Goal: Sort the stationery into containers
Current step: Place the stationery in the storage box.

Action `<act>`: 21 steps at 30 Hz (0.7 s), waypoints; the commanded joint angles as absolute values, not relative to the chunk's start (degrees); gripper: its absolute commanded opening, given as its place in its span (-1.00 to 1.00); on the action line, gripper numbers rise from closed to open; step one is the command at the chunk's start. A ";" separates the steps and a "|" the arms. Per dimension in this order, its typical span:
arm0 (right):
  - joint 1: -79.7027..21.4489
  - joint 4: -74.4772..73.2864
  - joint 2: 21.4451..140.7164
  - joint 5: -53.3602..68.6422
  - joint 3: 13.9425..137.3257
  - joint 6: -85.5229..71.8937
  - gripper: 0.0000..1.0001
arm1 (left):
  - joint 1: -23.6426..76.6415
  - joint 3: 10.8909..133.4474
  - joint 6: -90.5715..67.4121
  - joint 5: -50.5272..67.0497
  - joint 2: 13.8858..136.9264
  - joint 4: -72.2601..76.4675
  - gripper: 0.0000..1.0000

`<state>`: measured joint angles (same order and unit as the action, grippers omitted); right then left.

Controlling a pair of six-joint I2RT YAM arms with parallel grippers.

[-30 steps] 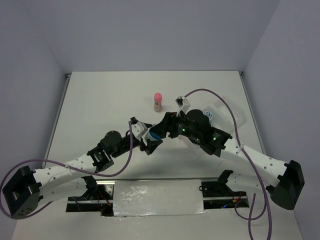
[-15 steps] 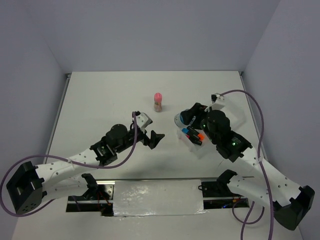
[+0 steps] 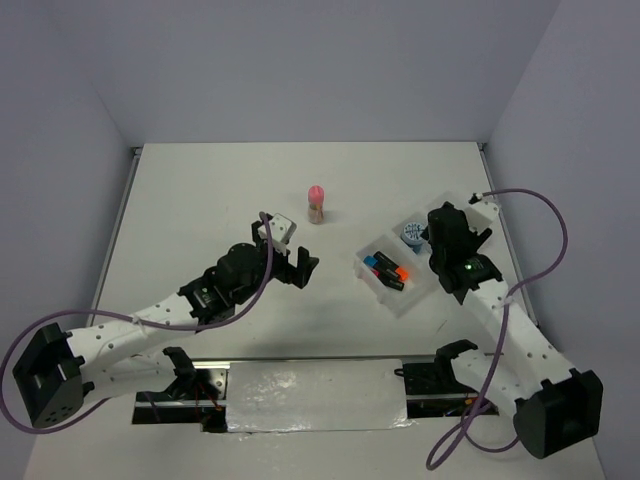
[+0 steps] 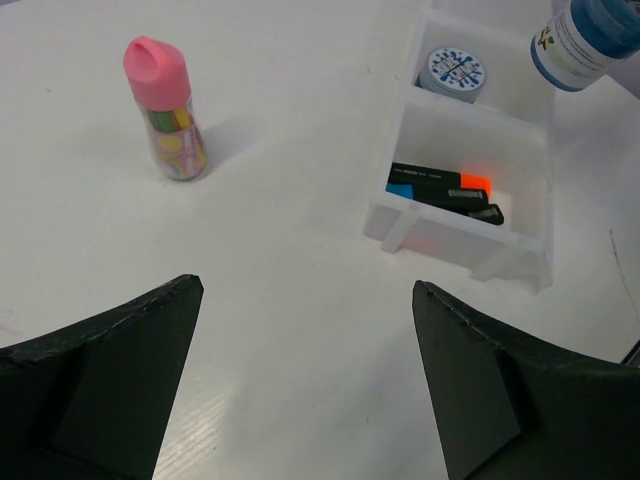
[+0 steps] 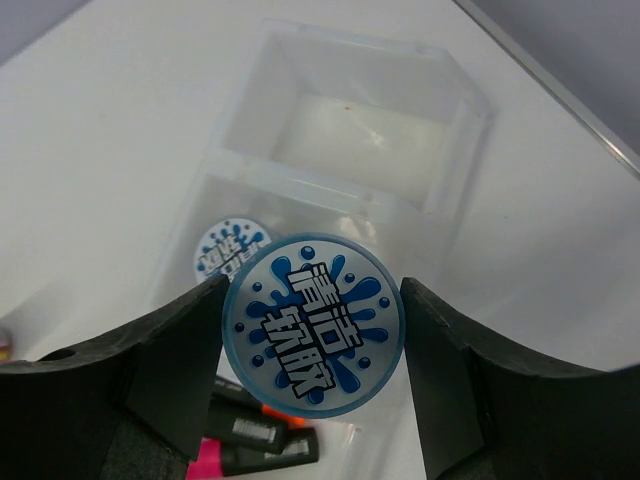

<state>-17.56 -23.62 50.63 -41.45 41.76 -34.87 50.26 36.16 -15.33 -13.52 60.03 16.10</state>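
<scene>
Next, my left gripper needs to go to the upright tube's pink cap [image 3: 316, 194] [image 4: 160, 76] and close there, coming down from above.
My right gripper [image 5: 312, 325] is shut on a round blue-white patterned jar [image 5: 312, 322] and holds it above the translucent three-compartment tray [image 5: 455, 150], over the middle compartment. A second jar [image 5: 232, 250] lies in that compartment. The black markers [image 5: 262, 440] with pink, orange and blue caps lie in the end compartment [image 4: 455, 215]. The far compartment [image 5: 370, 120] holds nothing. The pink-capped tube [image 4: 165, 110] stands upright on the table. My left gripper [image 4: 305, 290] is open and empty, short of the tube and to the left of the tray [image 3: 415, 295].
White walls stand close on the left, back and right. The right table edge runs just beyond the tray [image 5: 560, 110]. A purple cable [image 3: 530, 200] loops from my right arm over the tray's far end.
Both grippers were together at the centre. My right gripper has carried the jar right to above the tray. My left gripper has stayed open and drawn slightly back.
</scene>
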 commanded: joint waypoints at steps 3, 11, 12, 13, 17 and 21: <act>-15.38 -17.67 57.12 -46.24 43.07 -33.66 -1.00 | 50.19 38.76 -17.40 -16.87 60.73 14.24 0.99; -14.24 -12.84 63.10 -44.57 41.93 -32.52 -1.00 | 50.19 40.08 -18.37 -19.16 60.82 10.90 0.99; -13.80 -11.53 63.37 -43.78 41.58 -32.00 -1.00 | 50.19 39.90 -18.37 -19.07 60.65 10.99 0.99; -13.62 -11.17 63.63 -42.90 41.40 -31.99 -1.00 | 50.19 39.82 -18.37 -19.25 60.73 10.99 0.99; -13.45 -12.04 65.39 -43.94 41.57 -32.78 -1.00 | 50.19 40.34 -18.28 -19.78 60.82 10.11 0.99; -13.10 -9.76 65.57 -42.80 40.43 -32.25 -1.00 | 50.19 40.34 -18.37 -19.60 60.64 10.37 0.99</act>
